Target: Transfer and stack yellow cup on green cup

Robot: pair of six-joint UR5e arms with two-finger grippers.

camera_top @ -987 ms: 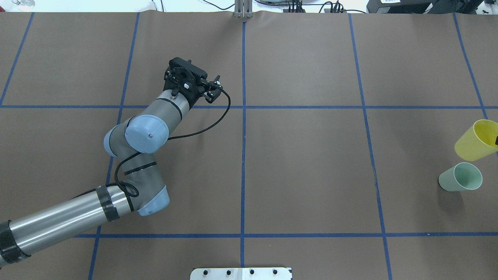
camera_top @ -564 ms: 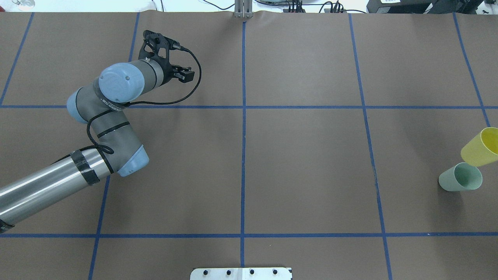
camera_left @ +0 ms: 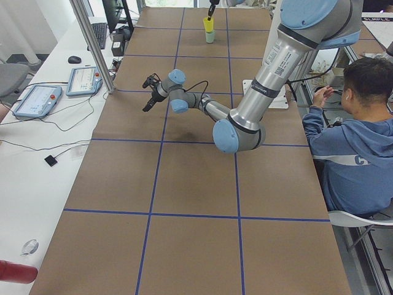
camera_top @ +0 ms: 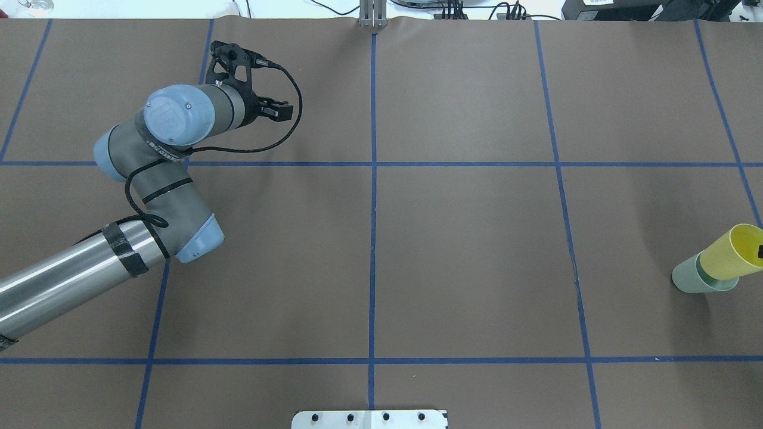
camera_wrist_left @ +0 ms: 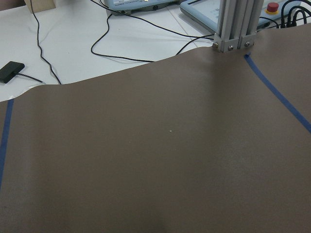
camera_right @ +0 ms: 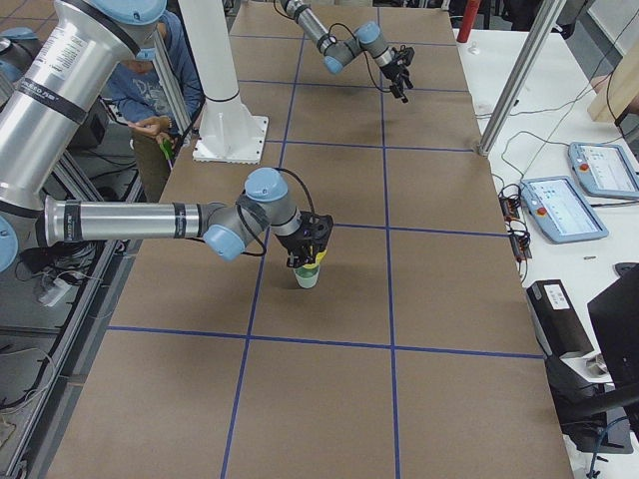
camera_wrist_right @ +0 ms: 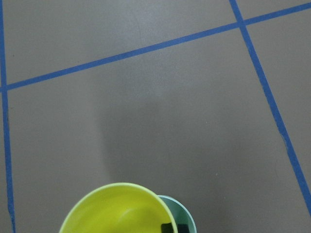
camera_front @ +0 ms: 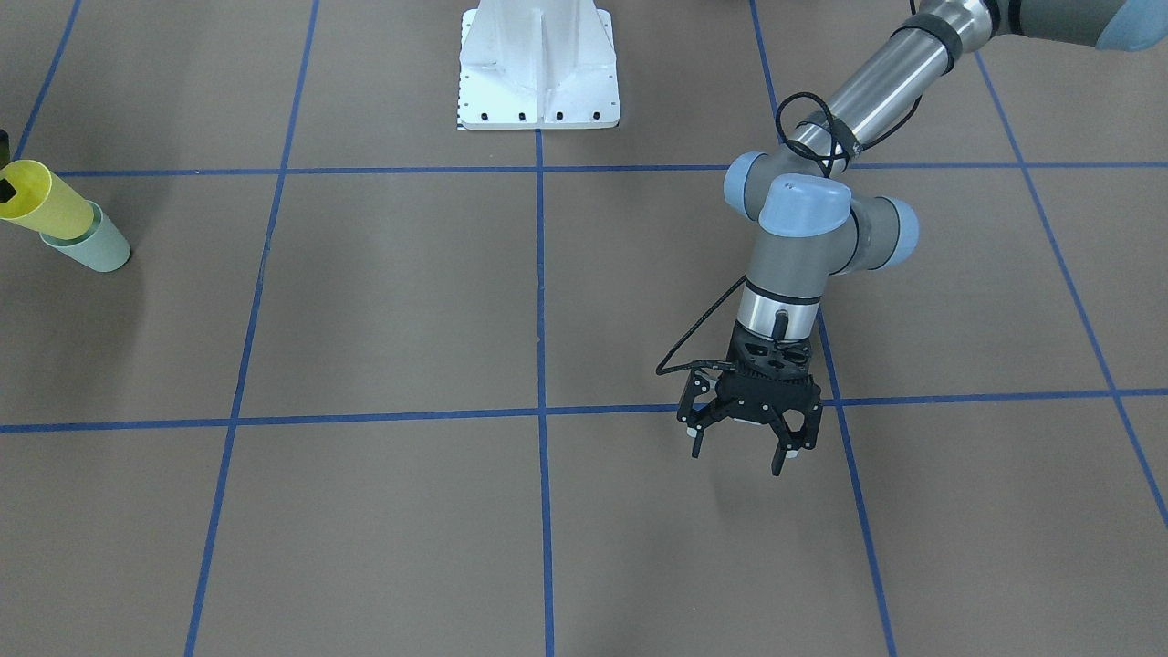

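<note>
I should release the yellow cup from my right gripper once it is seated upright inside the opening of the green cup (camera_front: 77, 226) (camera_wrist_right: 164, 227). The yellow cup is now still held at the green cup's opening, not yet fully seated.
The yellow cup (camera_top: 726, 261) leans at the table's right edge, its base held above the mouth of the green cup (camera_top: 691, 282), which stands upright. My right gripper (camera_right: 312, 247) is shut on the yellow cup's rim, and one dark finger (camera_wrist_right: 168, 227) shows inside the cup. The front view has the yellow cup (camera_front: 46, 208) and the green cup (camera_front: 99, 248) at its far left. My left gripper (camera_front: 740, 451) hangs open and empty over the table's far left part, well away from both cups.
Blue tape lines grid the brown table. The robot's white base plate (camera_front: 538, 64) sits at the near edge. An aluminium post (camera_top: 372, 15) stands at the far edge. A seated person (camera_left: 350, 141) and pendants (camera_left: 37, 101) are beside the table.
The yellow cup has come down and toward me, and its base is now just over the green cup. My left arm has swung left and toward the far edge.
</note>
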